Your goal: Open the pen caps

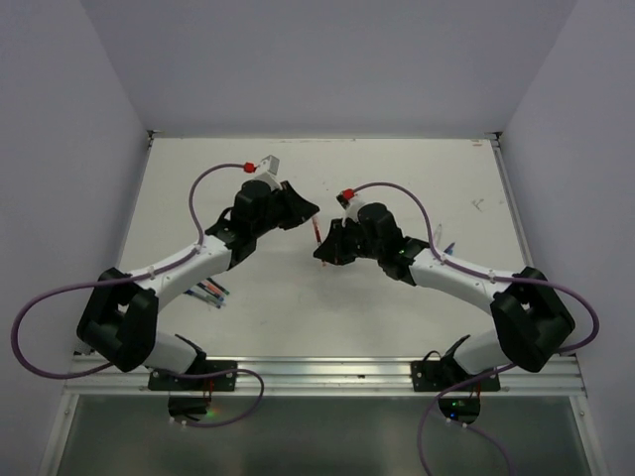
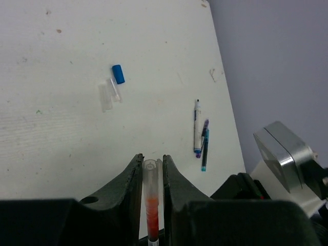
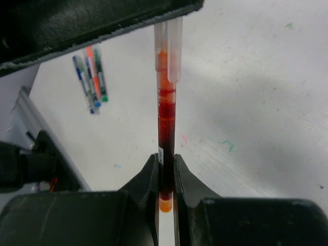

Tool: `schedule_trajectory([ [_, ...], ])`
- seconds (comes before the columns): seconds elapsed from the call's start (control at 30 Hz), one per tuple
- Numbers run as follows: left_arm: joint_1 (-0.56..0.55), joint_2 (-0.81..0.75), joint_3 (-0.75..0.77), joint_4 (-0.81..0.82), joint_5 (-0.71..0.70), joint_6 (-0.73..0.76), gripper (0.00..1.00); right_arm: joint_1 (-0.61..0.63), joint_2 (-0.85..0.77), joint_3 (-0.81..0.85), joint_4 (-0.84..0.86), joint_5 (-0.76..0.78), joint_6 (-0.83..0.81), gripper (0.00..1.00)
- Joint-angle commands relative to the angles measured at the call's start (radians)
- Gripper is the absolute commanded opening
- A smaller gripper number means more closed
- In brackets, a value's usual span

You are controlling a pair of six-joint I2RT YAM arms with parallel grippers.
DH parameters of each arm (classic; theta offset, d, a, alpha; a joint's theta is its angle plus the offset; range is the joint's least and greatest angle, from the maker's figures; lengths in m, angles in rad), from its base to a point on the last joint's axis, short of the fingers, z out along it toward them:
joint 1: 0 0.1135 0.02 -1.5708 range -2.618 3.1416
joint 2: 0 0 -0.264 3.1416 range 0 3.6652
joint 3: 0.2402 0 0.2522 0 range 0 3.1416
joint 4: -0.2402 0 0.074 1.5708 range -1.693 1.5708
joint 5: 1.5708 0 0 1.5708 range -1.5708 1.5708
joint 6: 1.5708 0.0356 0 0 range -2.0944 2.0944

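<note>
I will release the red pen's cap, still on the pen above the table, from my left gripper on the table [image 1: 339, 221] [image 2: 94, 108], next to the two clear caps that are lying loose.
A red pen [image 3: 165, 123] is held between both grippers above the table. My right gripper [image 3: 165, 160] is shut on its dark red barrel near the orange rear end. My left gripper [image 2: 152, 160] is shut on the pen's clear cap [image 2: 150, 177], which still covers the pen's front end; the cap also shows in the right wrist view [image 3: 168, 46]. In the top view the pen [image 1: 317, 236] spans between the left gripper [image 1: 306, 212] and the right gripper [image 1: 325, 250]. A loose blue cap [image 2: 118, 74] and two clear caps [image 2: 106, 96] lie on the table.
Three pens without caps [image 2: 198, 128] lie near the table's right edge. Several pens [image 3: 90, 76] lie by the left arm, also seen in the top view [image 1: 210, 293]. A metal rail [image 1: 327, 372] runs along the near edge.
</note>
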Motion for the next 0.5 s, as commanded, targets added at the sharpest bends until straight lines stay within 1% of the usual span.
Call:
schedule_trajectory([
  [0.0,-0.006,0.067,0.163,-0.182,-0.267,-0.033,0.0,0.072,-0.036,0.035,-0.185,0.261,-0.089,0.0],
  [0.13,-0.008,0.147,0.253,-0.206,-0.33,-0.048,0.0,0.131,-0.026,0.029,-0.231,0.36,-0.101,0.0],
  [0.2,-0.007,0.186,0.302,-0.218,-0.347,-0.039,0.0,0.137,-0.032,0.016,-0.249,0.386,-0.095,0.0],
  [0.33,-0.01,0.228,0.352,-0.239,-0.376,-0.027,0.0,0.14,-0.058,-0.008,-0.284,0.421,-0.093,0.0],
  [0.43,-0.007,0.259,0.389,-0.226,-0.368,0.01,0.0,0.14,-0.098,-0.022,-0.31,0.447,-0.086,0.0],
  [0.47,-0.007,0.271,0.398,-0.224,-0.326,0.034,0.0,0.14,-0.115,-0.023,-0.35,0.495,-0.072,0.0],
])
